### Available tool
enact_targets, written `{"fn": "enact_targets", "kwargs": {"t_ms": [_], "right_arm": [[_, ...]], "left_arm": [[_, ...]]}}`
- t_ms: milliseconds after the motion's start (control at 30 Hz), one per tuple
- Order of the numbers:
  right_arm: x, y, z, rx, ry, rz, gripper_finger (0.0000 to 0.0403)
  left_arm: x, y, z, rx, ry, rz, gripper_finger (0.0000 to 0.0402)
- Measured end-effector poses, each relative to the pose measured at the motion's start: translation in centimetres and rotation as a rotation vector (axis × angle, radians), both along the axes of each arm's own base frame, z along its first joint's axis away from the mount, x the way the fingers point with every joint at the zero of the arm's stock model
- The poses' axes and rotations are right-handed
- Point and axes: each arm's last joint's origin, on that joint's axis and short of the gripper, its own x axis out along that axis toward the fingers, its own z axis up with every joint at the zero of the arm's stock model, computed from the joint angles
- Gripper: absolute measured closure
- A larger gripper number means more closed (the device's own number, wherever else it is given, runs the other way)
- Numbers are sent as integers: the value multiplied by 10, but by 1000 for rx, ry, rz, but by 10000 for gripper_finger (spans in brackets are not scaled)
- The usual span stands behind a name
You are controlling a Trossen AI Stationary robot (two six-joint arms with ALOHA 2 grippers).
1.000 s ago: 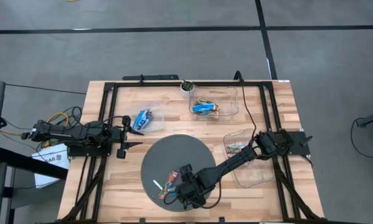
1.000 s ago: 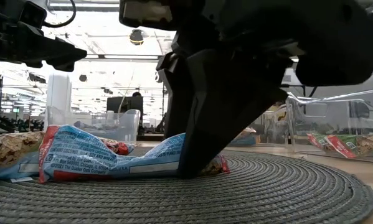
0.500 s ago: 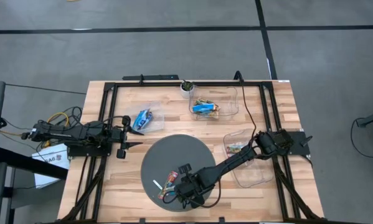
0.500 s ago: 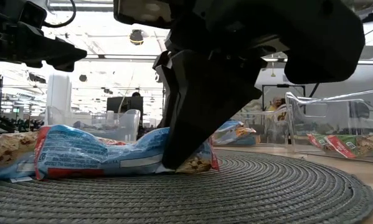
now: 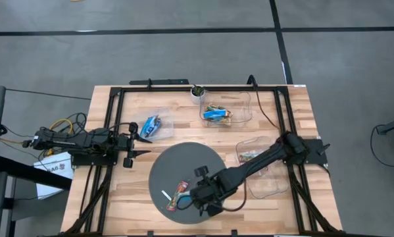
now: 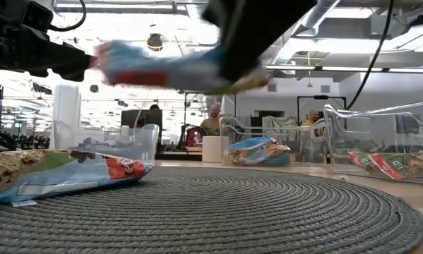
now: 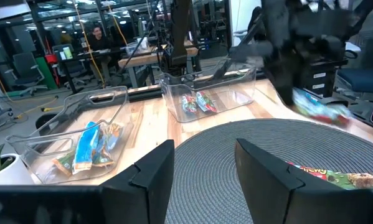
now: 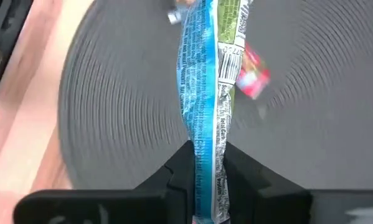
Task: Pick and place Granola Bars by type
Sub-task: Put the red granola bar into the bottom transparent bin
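Note:
The robot's right gripper will release the blue-and-white granola bar on the multicoloured bars in the clear bin [image 5: 248,161] next to the grey mat. The blue-and-white bar is still high over the mat.
Above the round grey mat [image 5: 183,164], my right gripper [image 8: 205,158] is shut on a blue-and-white granola bar [image 8: 202,93]; in the low view this bar [image 6: 176,67] is blurred, high over the mat. A green-and-red granola bar [image 6: 56,176] lies flat on the mat, also in the high view [image 5: 179,193], beside a thin white stick [image 5: 165,195]. My left gripper [image 5: 141,141] waits open near the table's left edge. My right gripper pinches the blue-and-white bar between its two fingers [image 8: 174,171] near one end [image 8: 206,168]. The fingers slant down from above. The bar is lifted clear of the mat and sticks out past the fingertips, about level in the low view.
Clear bins stand around the mat: one at the far left with blue bars [image 5: 154,125], one at the far middle with mixed bars [image 5: 226,108], one on the right with multicoloured bars [image 5: 249,156]. A white cup with a plant [image 5: 197,93] sits at the far edge.
My right gripper has shut on the blue-and-white bar and risen, lifting it clear of the mat. The green-and-red bar has stayed on the mat.

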Motion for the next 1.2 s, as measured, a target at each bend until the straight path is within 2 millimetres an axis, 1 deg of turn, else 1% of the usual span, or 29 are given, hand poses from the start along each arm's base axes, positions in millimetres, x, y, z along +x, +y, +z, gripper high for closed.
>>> {"fn": "enact_targets", "kwargs": {"t_ms": [233,400,567,700,800,933,1000,1200], "right_arm": [[-36,-19,46,-30,103,-74,350],[-61,-32,73,-47,168,-139,350],[-85,-44,92,-80,245,-200,350],[-97,-51,101,-100,282,-232,350],[-105,-52,103,-100,285,-245,350],[-122,-60,88,-98,308,-286,350],[-133,-68,81,-84,313,-319,350],[-165,-89,63,11,344,-414,350]], "left_arm": [[0,0,0,0,0,0,239],[0,0,0,0,0,0,239],[0,0,0,0,0,0,239],[0,0,0,0,0,0,239],[0,0,0,0,0,0,239],[0,0,0,0,0,0,239],[0,0,0,0,0,0,239],[0,0,0,0,0,0,239]]}}
